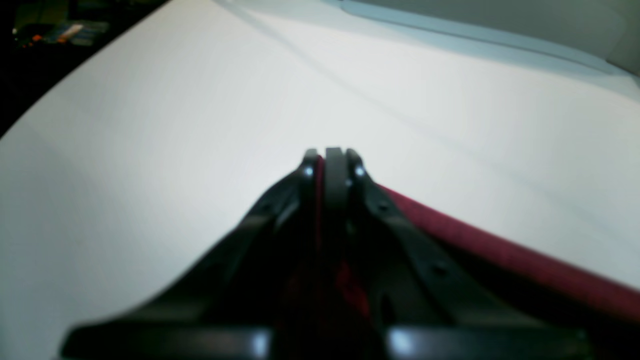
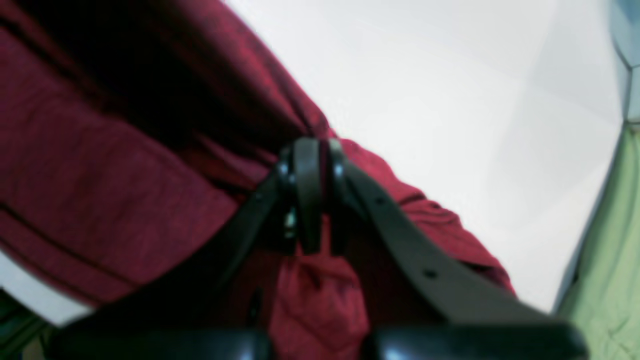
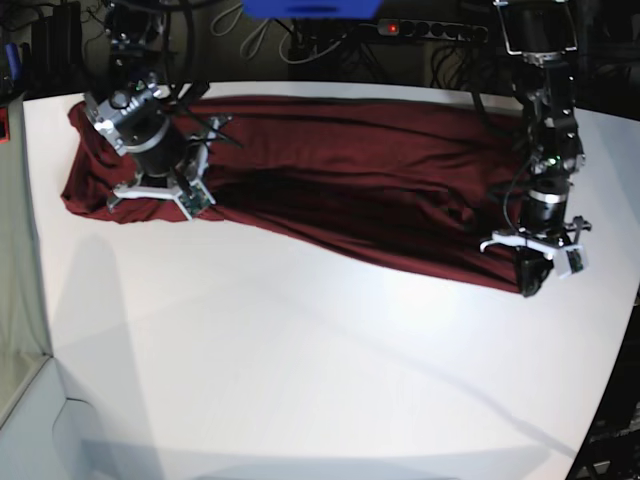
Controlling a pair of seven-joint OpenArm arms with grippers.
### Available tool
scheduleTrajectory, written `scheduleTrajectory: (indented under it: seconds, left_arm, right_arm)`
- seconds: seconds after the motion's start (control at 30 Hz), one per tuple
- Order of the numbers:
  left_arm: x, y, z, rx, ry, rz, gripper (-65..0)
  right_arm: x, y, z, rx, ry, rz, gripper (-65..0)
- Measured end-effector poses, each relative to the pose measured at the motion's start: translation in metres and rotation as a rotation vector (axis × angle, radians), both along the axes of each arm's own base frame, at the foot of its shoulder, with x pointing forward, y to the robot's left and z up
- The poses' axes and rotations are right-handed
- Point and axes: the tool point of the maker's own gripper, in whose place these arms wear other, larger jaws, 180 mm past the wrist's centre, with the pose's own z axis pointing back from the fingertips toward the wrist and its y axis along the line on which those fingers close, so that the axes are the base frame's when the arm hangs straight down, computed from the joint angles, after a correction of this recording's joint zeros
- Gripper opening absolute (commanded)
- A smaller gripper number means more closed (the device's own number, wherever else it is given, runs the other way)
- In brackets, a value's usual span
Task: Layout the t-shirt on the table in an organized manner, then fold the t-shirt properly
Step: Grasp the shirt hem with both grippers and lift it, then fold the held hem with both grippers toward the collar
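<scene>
I should use my left gripper to release the maroon t-shirt's edge on the t-shirt's own cloth [image 3: 513, 187], farther back in the direction of the power strip.
The maroon t-shirt [image 3: 350, 180] lies stretched in a long, wrinkled band across the far half of the white table [image 3: 300, 350]. My right gripper [image 3: 168, 205] is at the shirt's left end, shut on a bunch of the fabric [image 2: 320, 300]; in the right wrist view its tips [image 2: 310, 150] press together over the cloth. At the shirt's right end my left gripper [image 3: 530, 280] is shut on the fabric edge. The left wrist view shows that gripper [image 1: 330, 155] pinching a thin red strip, with the t-shirt [image 1: 500, 250] trailing off to the lower right.
A power strip [image 3: 430, 30] and cables lie behind the table's far edge. The table's right edge [image 3: 610, 400] runs close to my left arm. A green surface [image 2: 610, 250] lies beyond the table edge in the right wrist view.
</scene>
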Motion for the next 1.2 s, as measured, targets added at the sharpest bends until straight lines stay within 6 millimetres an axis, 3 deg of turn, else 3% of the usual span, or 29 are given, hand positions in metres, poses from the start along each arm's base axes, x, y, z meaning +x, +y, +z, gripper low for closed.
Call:
scheduleTrajectory:
  seconds: [0.13, 0.3, 0.43, 0.67, 0.9, 1.03, 1.2]
  left_arm:
    - [-0.018, -0.002, -0.01, 0.006, 0.034, -0.007, -64.8]
    - [-0.029, -0.006, -0.004, 0.017, 0.02, -0.018, -64.8]
    - [-0.046, -0.005, -0.023, 0.017, 0.083, -0.017, -64.8]
    - [-0.065, -0.004, -0.039, 0.019, 0.132, -0.017, -64.8]
    - [-0.071, -0.002, -0.047, 0.022, 0.159, -0.013, -64.5]
    - [-0.074, 0.015, -0.05, 0.039, 0.173, 0.013, -64.5]
    - [-0.084, 0.019, -0.071, 0.029, 0.236, 0.023, -63.2]
  right_arm:
    - [-0.015, 0.012, -0.011, 0.008, 0.047, 0.03, -65.0]
    - [-0.018, 0.016, -0.015, 0.018, 0.057, 0.041, -65.0]
    - [-0.024, 0.014, -0.025, 0.014, 0.09, 0.038, -65.0]
    - [-0.024, 0.014, -0.026, 0.015, 0.092, 0.038, -65.0]
    - [-0.024, 0.009, -0.03, -0.001, 0.102, 0.046, -65.0]
    - [-0.029, 0.007, -0.039, -0.009, 0.13, 0.054, -65.0]
    - [-0.044, 0.02, -0.046, -0.03, 0.16, 0.146, -65.0]
